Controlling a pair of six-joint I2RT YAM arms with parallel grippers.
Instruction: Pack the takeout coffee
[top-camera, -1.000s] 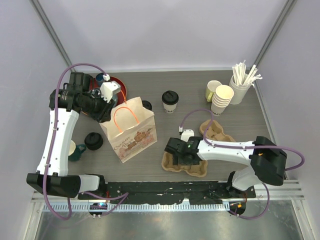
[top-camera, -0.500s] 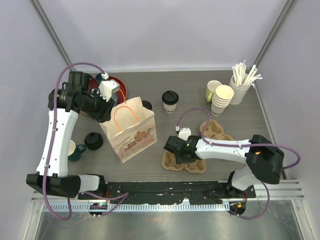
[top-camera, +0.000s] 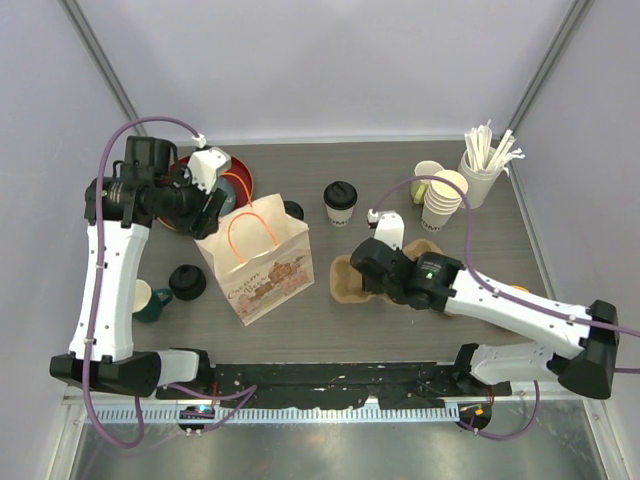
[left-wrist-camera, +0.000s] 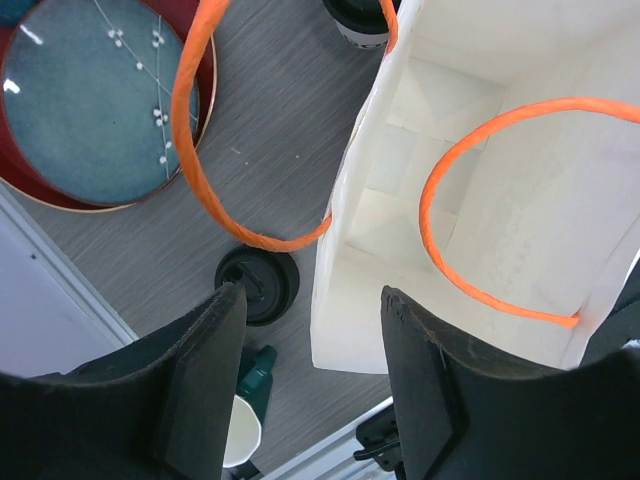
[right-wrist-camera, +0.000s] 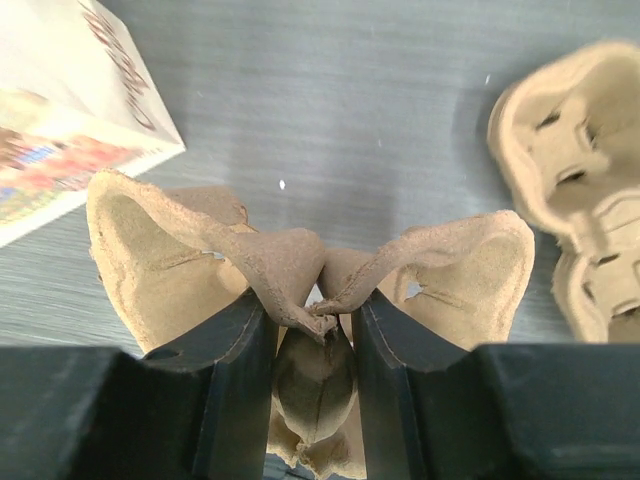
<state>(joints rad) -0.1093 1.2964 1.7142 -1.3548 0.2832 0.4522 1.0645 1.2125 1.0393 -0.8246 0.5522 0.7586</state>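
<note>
The paper bag's opening is unsupported, so next my left gripper pinches the bag's rim (left-wrist-camera: 321, 295) and holds it steady before my right gripper lowers the carrier inside.
One takeout coffee cup (top-camera: 340, 201), cream-white with a black lid, stands behind the middle of the table. A second lidded cup (top-camera: 293, 210) peeks out behind the paper bag (top-camera: 262, 265); its lid edge also shows in the left wrist view (left-wrist-camera: 358, 18). My right gripper (top-camera: 364, 272) is shut on the centre ridge of a brown pulp cup carrier (right-wrist-camera: 190, 245) and holds it above the table, right of the bag. My left gripper (left-wrist-camera: 312, 296) is open over the bag's left rim, holding nothing. The bag (left-wrist-camera: 470, 150) stands open with orange handles.
A second pulp carrier (right-wrist-camera: 575, 170) lies right of the held one. A black round lid (top-camera: 187, 282) and a dark green mug (top-camera: 152, 301) sit left of the bag. A blue plate on a red tray (top-camera: 228, 182), a yellow-green mug (top-camera: 424, 180), stacked cups (top-camera: 445, 198) and straws (top-camera: 486, 160) stand at the back.
My right gripper has risen and moved toward the back with the carrier pinched in it. My left gripper has drawn slightly left and back over the bag's rim.
</note>
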